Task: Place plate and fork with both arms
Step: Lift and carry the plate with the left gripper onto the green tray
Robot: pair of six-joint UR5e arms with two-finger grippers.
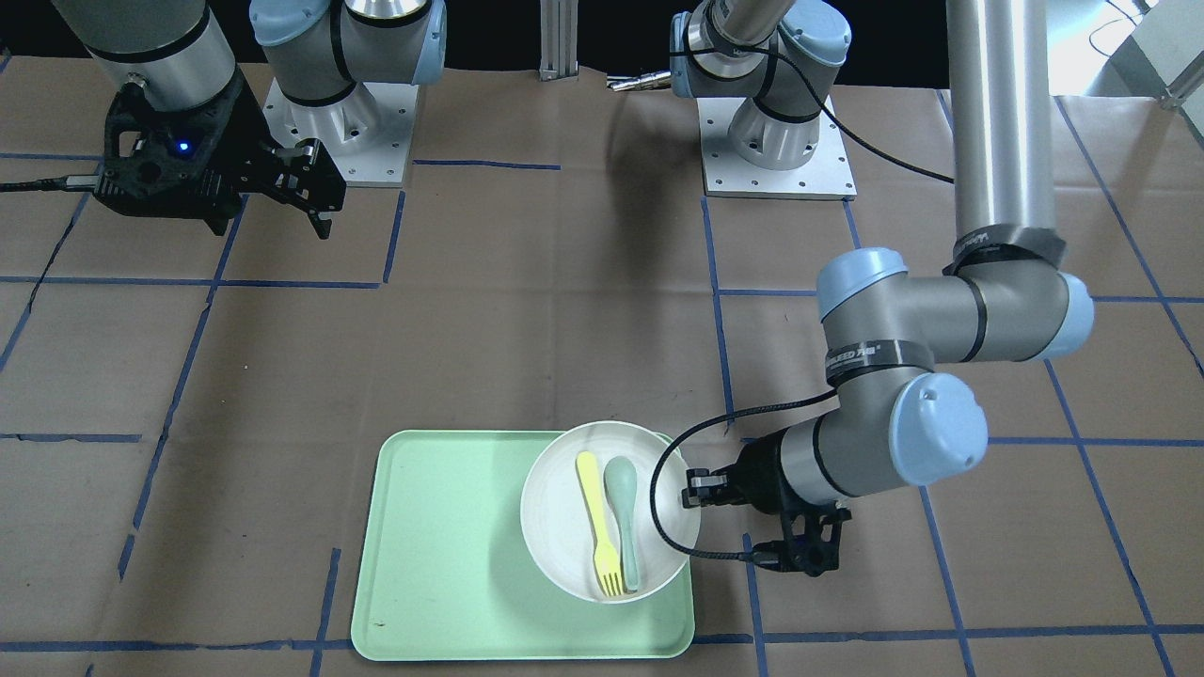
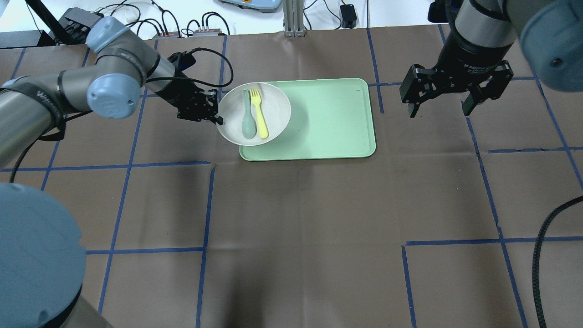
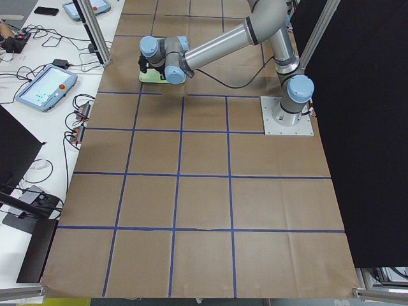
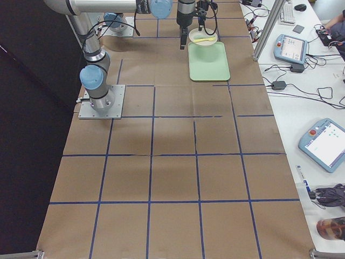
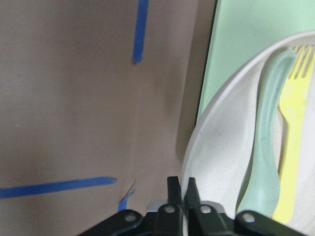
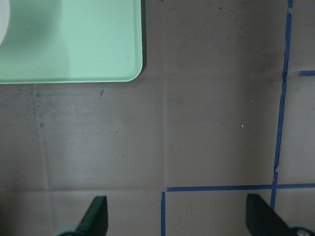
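The off-white plate will go down flat in the middle of the mint-green tray (image 1: 535,565), where I should set it with my left gripper.
The off-white plate (image 1: 562,536) lies over the end of the mint-green tray (image 1: 442,545), and its rim overhangs the tray's edge. The yellow fork (image 1: 598,527) lies in it beside a grey-green spoon (image 1: 623,517). My left gripper (image 1: 693,490) is shut on the plate's rim. In the left wrist view, its fingers (image 5: 172,189) pinch the rim of the plate (image 5: 216,147) beside the spoon. Overhead, my left gripper (image 2: 217,114) is at the left edge of the plate (image 2: 278,109). My right gripper (image 2: 440,108) is open and empty, hovering to the right of the tray (image 2: 328,118).
The table is covered in brown paper with blue tape lines. The right wrist view shows a corner of the tray (image 6: 74,44) and bare paper between the right gripper's (image 6: 177,216) fingertips. The arm bases (image 1: 779,141) stand at the robot's edge of the table.
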